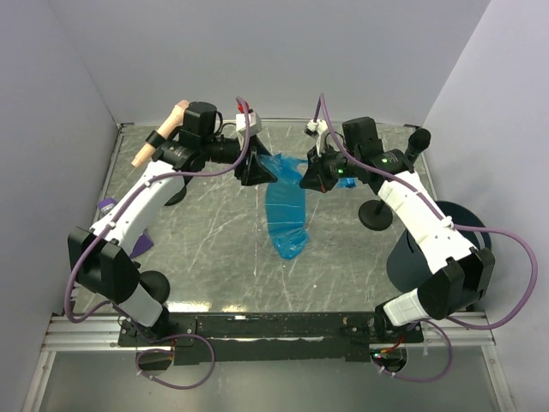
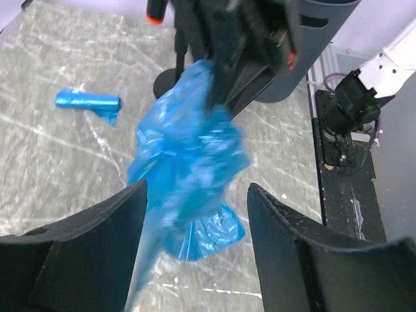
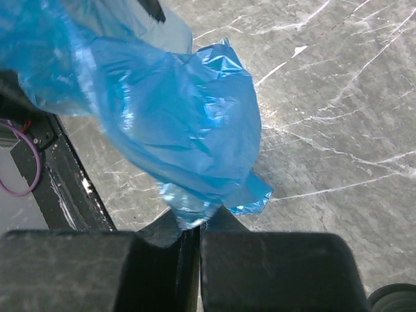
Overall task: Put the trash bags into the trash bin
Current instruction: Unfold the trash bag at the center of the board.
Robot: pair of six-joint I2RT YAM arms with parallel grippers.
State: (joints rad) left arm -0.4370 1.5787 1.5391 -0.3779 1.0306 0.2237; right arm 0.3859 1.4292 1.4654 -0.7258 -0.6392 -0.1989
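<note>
Next, my right gripper takes the trash bag's edge (image 1: 280,163) close to my left gripper and spreads the bag, as it is pinching a bunched tip of the blue trash bag.
A long, floppy blue trash bag (image 1: 286,213) hangs between my two grippers, its lower end lying on the table. My right gripper (image 1: 310,177) is shut on the bag's upper edge, seen up close in the right wrist view (image 3: 193,223) with the bag (image 3: 175,123) spilling out of it. My left gripper (image 1: 257,168) is open; in the left wrist view the bag (image 2: 188,162) hangs between its spread fingers (image 2: 195,188), a strip running along the left finger. A small blue roll (image 2: 88,102) lies on the table beyond. The dark navy trash bin (image 1: 433,249) stands at the right edge.
Flat black round stand bases sit on the table, one with a post (image 1: 376,216) by the right arm and others near the left arm (image 1: 155,283). A purple scrap (image 1: 107,206) lies at the left edge. A metal rail (image 1: 274,326) runs along the front.
</note>
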